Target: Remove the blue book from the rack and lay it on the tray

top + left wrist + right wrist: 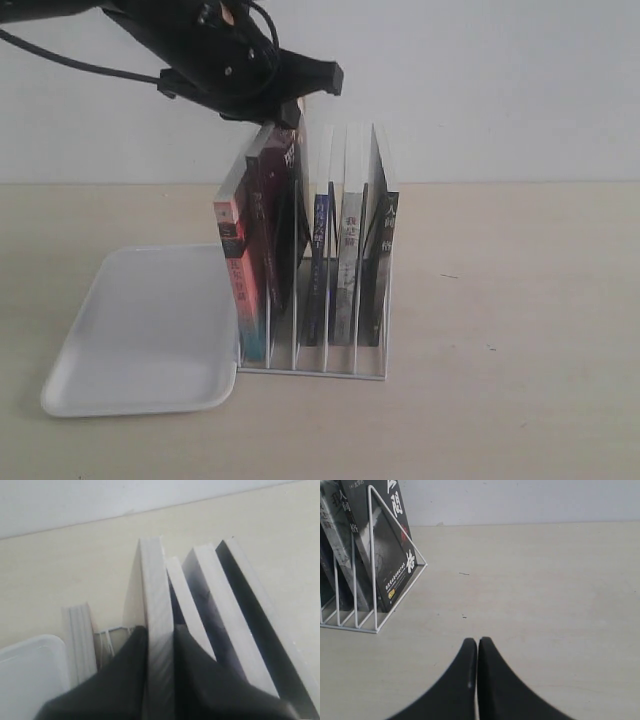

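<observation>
The robot's left gripper holds the maroon book, so it should lower the maroon book back into its slot and take the blue book [319, 225] beside it.
The white wire rack [312, 372] stands mid-table with several books upright in its slots. My left gripper [293, 116] reaches down from above and is shut on the top edge of the maroon book [287, 200], whose dark cover shows below the fingers. In the left wrist view the black fingers [125, 670] clamp both sides of its pale page edge [156, 590]; the gripper [158, 630] hides the rest. The white tray [140, 330] lies flat left of the rack, a corner of the tray [25, 670] also showing. My right gripper [478, 641] is shut on nothing above bare table.
A pink-red book [230, 275] fills the leftmost slot beside the tray. Other books [348, 260] stand to the right of the held one, packed close [215, 605]. A black-covered book [390, 550] leans on the rack's end wire [372, 555]. The wall runs behind.
</observation>
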Tool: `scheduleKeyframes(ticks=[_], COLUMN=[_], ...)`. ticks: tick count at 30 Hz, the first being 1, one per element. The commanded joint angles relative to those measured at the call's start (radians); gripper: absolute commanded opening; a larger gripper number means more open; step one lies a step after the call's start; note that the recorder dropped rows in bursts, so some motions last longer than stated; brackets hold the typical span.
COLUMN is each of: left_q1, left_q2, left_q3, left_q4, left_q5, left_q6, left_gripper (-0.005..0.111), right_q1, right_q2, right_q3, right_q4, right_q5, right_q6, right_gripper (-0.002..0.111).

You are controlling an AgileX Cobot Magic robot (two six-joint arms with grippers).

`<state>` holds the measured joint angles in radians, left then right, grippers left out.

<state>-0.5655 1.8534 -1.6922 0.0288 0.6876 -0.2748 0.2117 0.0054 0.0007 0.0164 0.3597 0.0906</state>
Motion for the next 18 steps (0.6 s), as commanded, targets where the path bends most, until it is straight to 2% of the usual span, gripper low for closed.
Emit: scheduleKeyframes(ticks=[1,9,18], left_q1=[-0.005,-0.005,-0.005], left_q2=[-0.066,-0.134,-0.12], left_q3=[-0.006,-0.006,-0.006], left_q4=[-0.01,-0.012,-0.012], left_q5=[-0.029,-0.003,0.008], left_q6=[-0.009,-0.009,-0.009], left_gripper=[0.004,0.004,0.004], right_q1=[-0.003,-0.003,-0.003], right_q2=[-0.005,-0.005,-0.005], right_q3=[-0.001,-0.001,-0.001], right_q4=[-0.004,-0.004,-0.004], right_q5=[-0.005,-0.005,-0.005], right_q6=[-0.004,-0.004,-0.004], right_gripper=[0.0,0.0,0.0])
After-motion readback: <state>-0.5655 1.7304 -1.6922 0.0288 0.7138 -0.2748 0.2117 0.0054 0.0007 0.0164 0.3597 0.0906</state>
